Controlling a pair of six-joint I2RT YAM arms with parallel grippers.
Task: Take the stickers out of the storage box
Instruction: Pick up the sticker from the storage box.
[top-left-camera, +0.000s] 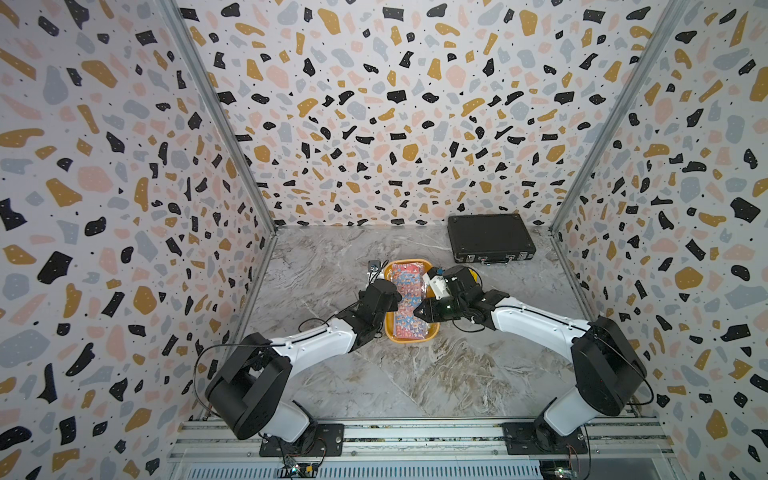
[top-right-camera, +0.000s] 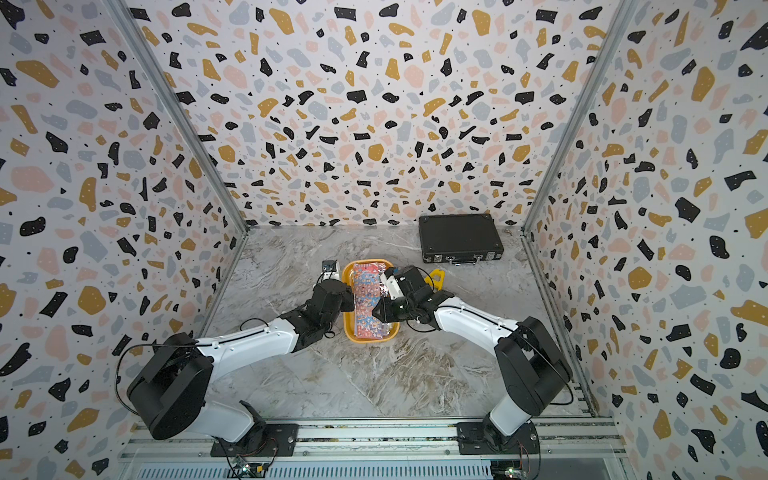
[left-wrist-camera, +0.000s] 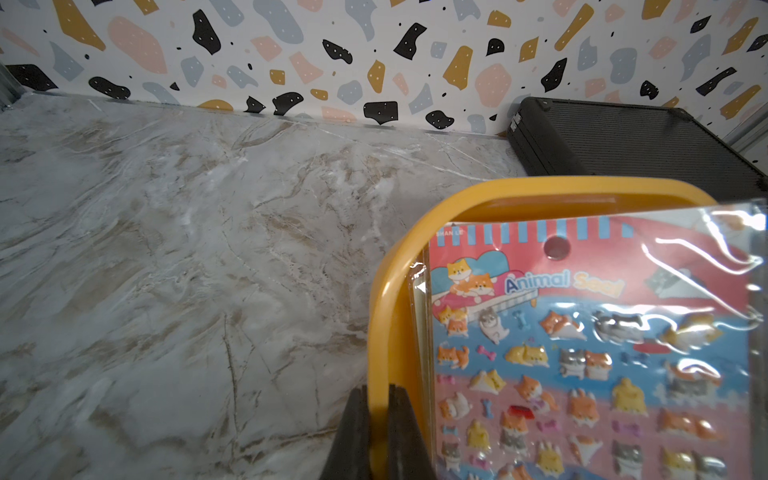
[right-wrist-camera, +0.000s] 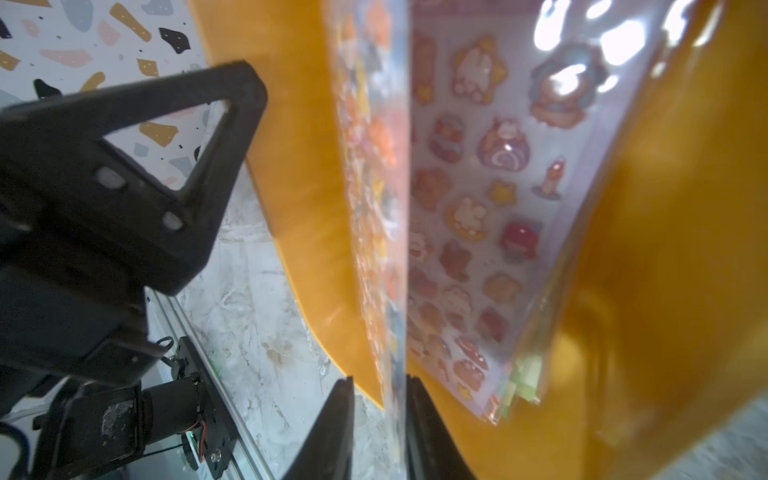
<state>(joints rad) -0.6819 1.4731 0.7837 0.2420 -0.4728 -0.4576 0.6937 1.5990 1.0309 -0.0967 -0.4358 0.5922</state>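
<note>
My right gripper won't open wider, as the animal sheet's raised edge is already between its fingers, and will hold that edge (right-wrist-camera: 393, 376) firmly while lifting the sheet out.
The yellow-orange storage box (top-left-camera: 411, 341) (top-right-camera: 370, 340) stands mid-table in both top views, holding a stack of stickers (top-left-camera: 409, 299) (top-right-camera: 368, 299). My left gripper (top-left-camera: 388, 309) (left-wrist-camera: 379, 395) is shut on the box's left rim (left-wrist-camera: 478, 195), beside the pink and blue animal sheet (left-wrist-camera: 582, 353). My right gripper (top-left-camera: 417, 311) (right-wrist-camera: 380, 386) reaches in from the right. Its jaws stand a little apart around the raised edge of the top sheet (right-wrist-camera: 374, 166), which rests against one finger. A purple sheet (right-wrist-camera: 490, 187) and others lie beneath it in the box (right-wrist-camera: 685, 249).
A black latched briefcase (top-left-camera: 490, 241) (top-right-camera: 459, 237) (left-wrist-camera: 623, 141) lies at the back right by the wall. A yellow triangular piece (top-right-camera: 437, 277) sits right of the box, behind my right wrist.
</note>
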